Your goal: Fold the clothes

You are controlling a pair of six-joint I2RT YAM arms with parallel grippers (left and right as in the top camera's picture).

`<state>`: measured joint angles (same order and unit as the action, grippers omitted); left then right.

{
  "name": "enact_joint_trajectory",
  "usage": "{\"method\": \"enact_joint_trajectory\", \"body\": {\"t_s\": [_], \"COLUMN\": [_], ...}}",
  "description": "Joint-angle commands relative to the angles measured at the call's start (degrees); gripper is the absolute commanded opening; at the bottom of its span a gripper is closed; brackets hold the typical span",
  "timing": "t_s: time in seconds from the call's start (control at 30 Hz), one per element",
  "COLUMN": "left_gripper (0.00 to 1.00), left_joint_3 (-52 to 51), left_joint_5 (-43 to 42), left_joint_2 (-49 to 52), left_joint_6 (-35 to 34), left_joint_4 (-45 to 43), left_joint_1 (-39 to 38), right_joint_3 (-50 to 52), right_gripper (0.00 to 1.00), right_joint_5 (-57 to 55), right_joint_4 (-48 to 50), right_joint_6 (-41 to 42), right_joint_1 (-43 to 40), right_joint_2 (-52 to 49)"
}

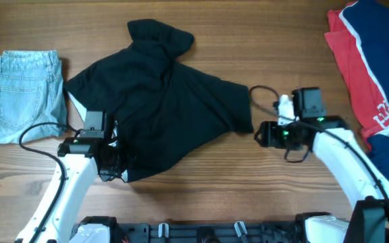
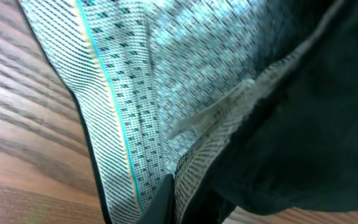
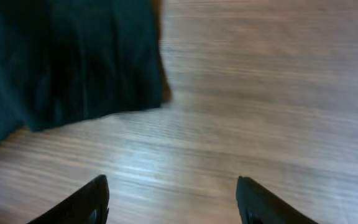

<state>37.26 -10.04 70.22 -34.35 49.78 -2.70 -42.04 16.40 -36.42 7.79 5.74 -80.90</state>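
Observation:
The robot's right gripper needs to close on the near corner point(image 1: 246, 127) point(image 3: 150, 102) of the black shorts' leg, on the side toward the red and navy garment.
A pair of black shorts point(image 1: 164, 108) lies crumpled at the middle of the wooden table. My left gripper point(image 1: 113, 162) is at its lower left edge, by the waistband, and is shut on the fabric. The left wrist view shows the black shorts' white mesh lining point(image 2: 166, 93) with a teal stripe, pinched at the fingers point(image 2: 173, 199). My right gripper point(image 1: 261, 133) is open and empty, just right of the black shorts' leg that points right. In the right wrist view that leg of the black shorts point(image 3: 73, 62) lies ahead to the left of the open fingers point(image 3: 173, 199).
Folded light-blue denim shorts point(image 1: 22, 94) lie at the left. A red and navy garment point(image 1: 370, 74) lies at the right edge. Bare wood lies between the black shorts and the red garment.

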Motion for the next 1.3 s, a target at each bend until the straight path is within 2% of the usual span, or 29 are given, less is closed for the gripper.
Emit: {"method": "enact_joint_trajectory", "body": {"t_s": [0.0,0.13,0.23,0.53,0.87,1.0,1.27], "left_gripper": [0.04,0.04,0.04,0.04,0.04,0.04,0.04], "left_joint_3": [1.0,1.0,1.0,1.0,1.0,1.0,1.0], "left_joint_5": [1.1,1.1,1.1,1.2,1.1,1.1,1.1], "left_joint_2": [-0.6,-0.6,-0.6,-0.6,-0.6,-0.6,-0.6], "left_joint_6": [1.1,1.1,1.1,1.1,1.1,1.1,1.1], "left_joint_4": [0.2,0.2,0.2,0.2,0.2,0.2,0.4], "left_joint_1": [2.2,2.3,2.3,2.3,2.3,2.3,2.3], "right_joint_3": [2.4,3.3,3.3,3.3,3.3,3.3,3.3], "right_gripper": [0.65,0.63,0.62,0.61,0.63,0.51,0.48], "right_joint_5": [-6.6,-15.2,-16.7,-16.6,-22.3,-21.0,-20.6], "right_joint_4": [4.7,10.3,12.9,20.1,25.8,29.4,33.4], "right_joint_6": [-1.8,-1.8,-3.8,-9.2,-9.8,-14.0,-13.4], "right_joint_1": [5.8,11.6,13.0,13.2,13.7,17.7,18.8], "right_joint_2": [-0.3,-0.6,-2.5,-11.8,-12.4,-12.4,-12.5]}}
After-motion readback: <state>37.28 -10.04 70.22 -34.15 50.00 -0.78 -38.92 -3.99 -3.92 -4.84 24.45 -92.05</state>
